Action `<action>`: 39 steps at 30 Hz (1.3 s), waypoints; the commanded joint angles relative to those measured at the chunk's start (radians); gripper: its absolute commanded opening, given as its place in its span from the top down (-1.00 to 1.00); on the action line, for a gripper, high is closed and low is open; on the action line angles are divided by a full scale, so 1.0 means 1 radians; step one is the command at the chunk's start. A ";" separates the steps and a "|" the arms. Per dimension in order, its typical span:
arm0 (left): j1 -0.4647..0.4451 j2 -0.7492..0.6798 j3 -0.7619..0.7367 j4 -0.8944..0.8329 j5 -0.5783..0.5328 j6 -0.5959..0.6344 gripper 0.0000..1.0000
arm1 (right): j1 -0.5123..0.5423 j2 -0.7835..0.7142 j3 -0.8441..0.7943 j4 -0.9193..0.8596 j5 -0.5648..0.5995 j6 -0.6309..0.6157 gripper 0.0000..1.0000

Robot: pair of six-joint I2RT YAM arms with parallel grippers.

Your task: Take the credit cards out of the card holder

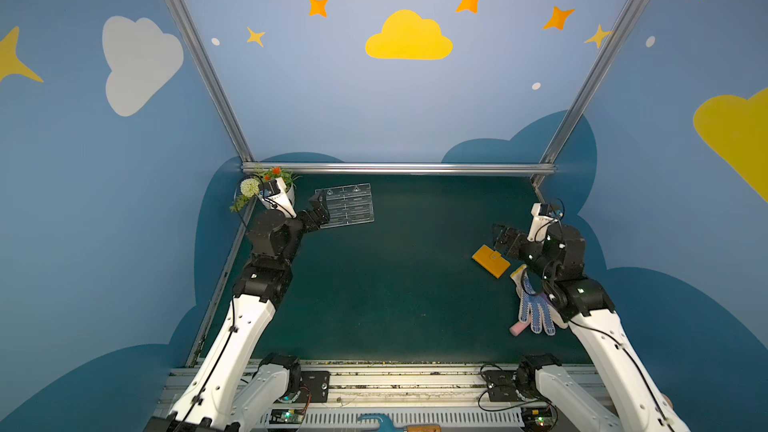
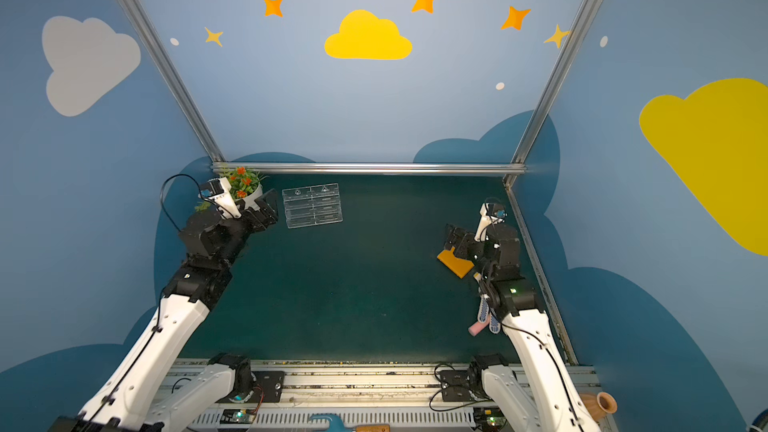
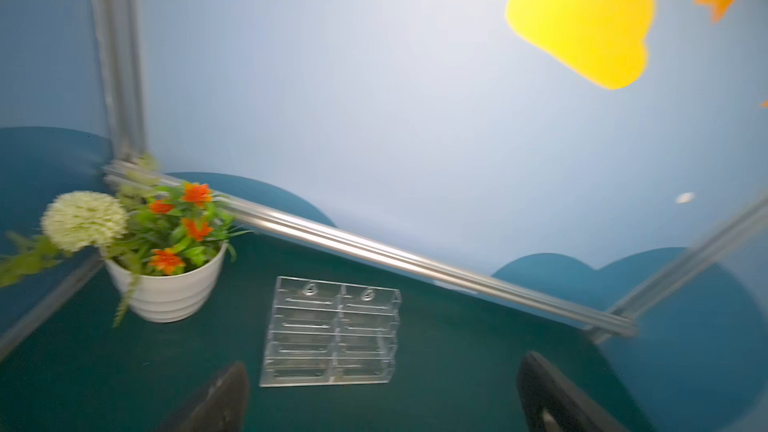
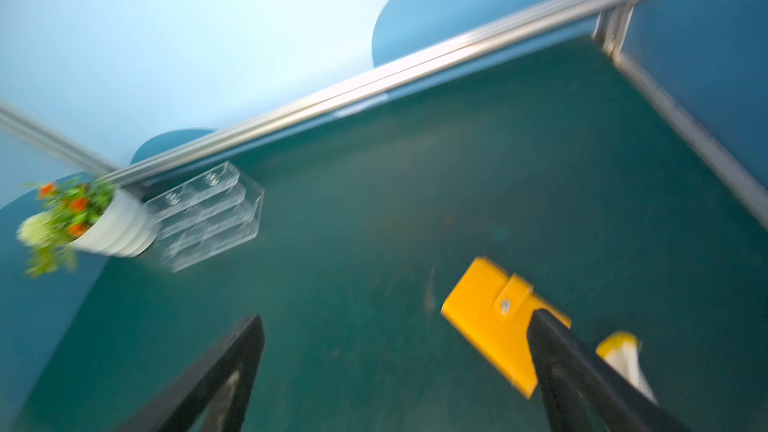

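Observation:
I will close my right gripper on the card holder's near corner (image 1: 497,275) (image 4: 525,391), at the glove end of its folded edge, across from the snap tab.
The card holder (image 1: 490,261) (image 2: 455,263) is an orange-yellow wallet lying shut on the green mat at the right, its snap tab fastened (image 4: 505,305). The credit cards are hidden inside it. My right gripper (image 1: 505,238) (image 2: 455,238) hovers just behind and above the wallet, open and empty. In the right wrist view the right gripper (image 4: 397,320) spans bare mat, and one finger (image 4: 557,359) overlaps the wallet's corner. My left gripper (image 1: 318,206) (image 2: 266,206) (image 3: 384,371) stands open and empty at the far left, beside a clear stand.
A clear acrylic tiered stand (image 1: 347,205) (image 3: 332,334) lies at the back left next to a white flower pot (image 1: 286,195) (image 3: 166,292). A dotted work glove (image 1: 534,309) and a pink piece (image 1: 518,329) lie near the right arm. Aluminium rails (image 1: 399,168) border the mat.

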 commanded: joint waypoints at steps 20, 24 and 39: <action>-0.022 0.007 0.013 -0.443 0.377 -0.262 -1.00 | 0.002 0.059 0.066 -0.461 -0.273 0.090 -0.94; -0.022 0.073 0.043 -0.480 0.368 -0.243 -1.00 | 0.002 0.076 0.060 -0.466 -0.245 0.098 -0.94; -0.091 0.196 -0.004 -0.300 0.411 -0.255 -1.00 | -0.139 0.265 -0.104 -0.170 -0.296 0.212 -0.90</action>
